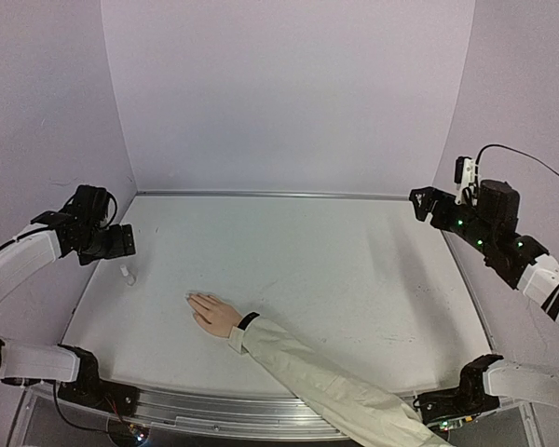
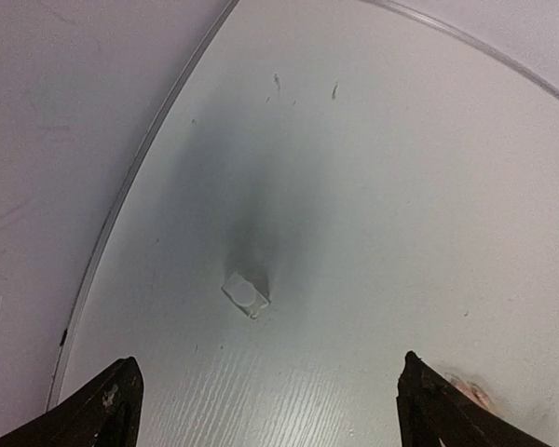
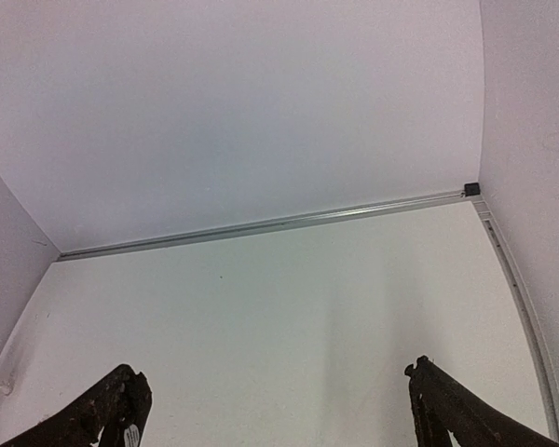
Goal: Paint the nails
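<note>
Next, I close my left gripper on the upright cap [image 1: 125, 269] [image 2: 244, 293] of the small white bottle, leaving the clear body of the bottle free below the fingers.
A light-skinned hand [image 1: 214, 315] lies flat on the white table [image 1: 335, 261], fingers pointing left, with a black wristband [image 1: 248, 320] and a cream sleeve [image 1: 317, 372]. The nails [image 1: 192, 299] are tiny and pale at the fingertips. A small white bottle [image 1: 128, 274] stands left of the hand; in the left wrist view the bottle [image 2: 246, 293] sits ahead of the jaws, which do not touch it. My left gripper [image 1: 121, 244] [image 2: 268, 368] hovers open above it. A bit of the hand [image 2: 470, 391] shows beside the left gripper's right finger. My right gripper [image 1: 424, 203] [image 3: 274, 371] hangs open and empty at the far right.
White walls enclose the table on three sides. A metal rail [image 3: 261, 226] runs along the back edge, and another rail [image 2: 130, 186] along the left edge. The sleeve crosses the near right part of the table toward the front edge.
</note>
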`<act>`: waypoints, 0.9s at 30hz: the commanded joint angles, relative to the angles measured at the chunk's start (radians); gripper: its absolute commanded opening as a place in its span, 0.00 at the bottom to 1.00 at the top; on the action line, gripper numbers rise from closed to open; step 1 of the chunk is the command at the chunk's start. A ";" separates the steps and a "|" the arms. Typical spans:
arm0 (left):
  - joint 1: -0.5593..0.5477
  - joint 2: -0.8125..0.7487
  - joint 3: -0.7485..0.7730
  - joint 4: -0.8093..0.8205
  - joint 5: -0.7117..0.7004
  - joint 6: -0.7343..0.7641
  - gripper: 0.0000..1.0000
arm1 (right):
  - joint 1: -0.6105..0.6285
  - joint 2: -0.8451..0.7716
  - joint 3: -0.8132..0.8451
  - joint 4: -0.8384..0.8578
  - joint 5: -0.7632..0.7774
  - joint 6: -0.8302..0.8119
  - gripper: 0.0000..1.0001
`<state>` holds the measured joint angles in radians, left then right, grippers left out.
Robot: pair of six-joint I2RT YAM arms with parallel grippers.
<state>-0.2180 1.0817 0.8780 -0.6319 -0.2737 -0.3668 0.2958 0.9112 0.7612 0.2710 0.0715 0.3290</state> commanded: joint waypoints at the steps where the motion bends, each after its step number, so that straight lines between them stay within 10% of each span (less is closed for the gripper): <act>1: 0.054 0.105 0.063 -0.090 -0.006 -0.096 0.93 | -0.010 0.009 -0.004 0.104 -0.118 0.050 0.98; 10: 0.105 0.377 0.120 -0.098 0.015 -0.130 0.70 | -0.014 0.022 -0.003 0.146 -0.200 0.081 0.98; 21: 0.111 0.571 0.230 -0.068 -0.010 -0.095 0.73 | -0.016 0.052 0.003 0.178 -0.235 0.090 0.98; 27: 0.112 0.598 0.255 -0.045 -0.010 -0.075 0.51 | -0.017 0.069 0.004 0.191 -0.244 0.095 0.98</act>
<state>-0.1120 1.6764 1.0809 -0.7040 -0.2657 -0.4610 0.2855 0.9749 0.7559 0.3847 -0.1482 0.4145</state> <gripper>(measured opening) 0.556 0.983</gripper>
